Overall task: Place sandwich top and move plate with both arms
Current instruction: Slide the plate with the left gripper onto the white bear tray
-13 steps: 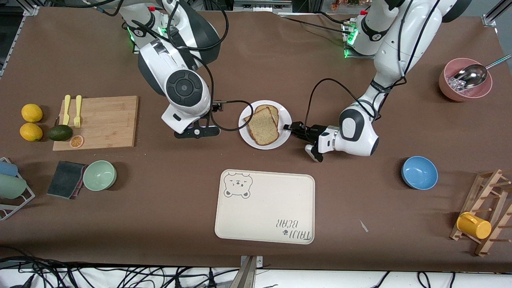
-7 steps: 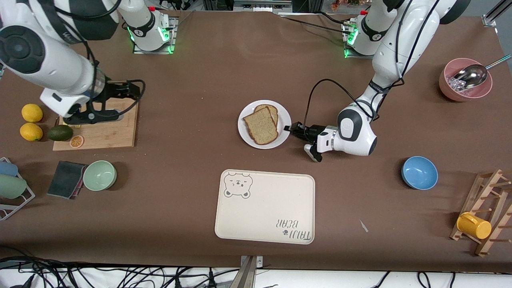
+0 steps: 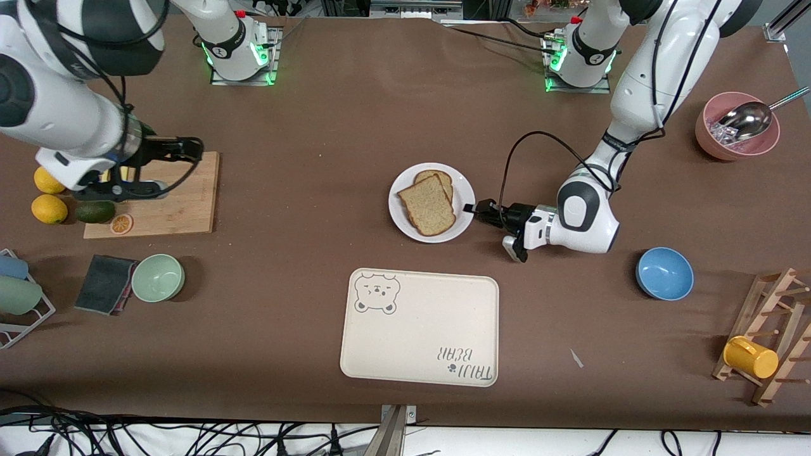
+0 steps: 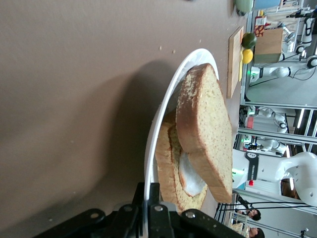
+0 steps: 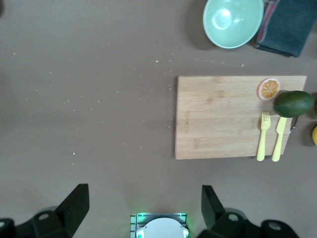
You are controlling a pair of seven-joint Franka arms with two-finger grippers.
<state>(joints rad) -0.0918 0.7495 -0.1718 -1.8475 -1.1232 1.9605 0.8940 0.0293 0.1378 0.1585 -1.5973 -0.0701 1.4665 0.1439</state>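
Note:
Next, my left gripper lets go of the white plate on the cream tray (image 3: 422, 322), between the bear face and the lettering. The plate is now held above the middle of the table.
The small white plate (image 3: 464, 190) is held just above the middle of the table. The sandwich top (image 3: 427, 206), a brown speckled slice, lies on it, skewed over a lower slice (image 3: 443, 178). In the left wrist view the sandwich top (image 4: 208, 129) covers the lower slice, with fried egg white (image 4: 190, 176) between them. My left gripper (image 3: 472, 209) is shut on the plate's rim (image 4: 163, 114) at the edge toward the left arm's end; it also shows in the left wrist view (image 4: 151, 194). My right gripper (image 3: 189, 147) is open and empty, up over the wooden cutting board (image 3: 171, 196); its fingers stand wide apart in the right wrist view (image 5: 145, 198).
The cream bear-printed tray (image 3: 419, 327) lies nearer the camera than the plate. A blue bowl (image 3: 664, 273) sits beside the left arm. A green bowl (image 3: 158, 277), dark cloth (image 3: 104, 283), avocado (image 3: 96, 211) and lemons (image 3: 49, 209) lie around the cutting board. A pink bowl (image 3: 735, 130) holds a scoop.
My right arm swung away from the plate to over the cutting board. My left gripper has drawn the plate with the sandwich a little toward the left arm's end.

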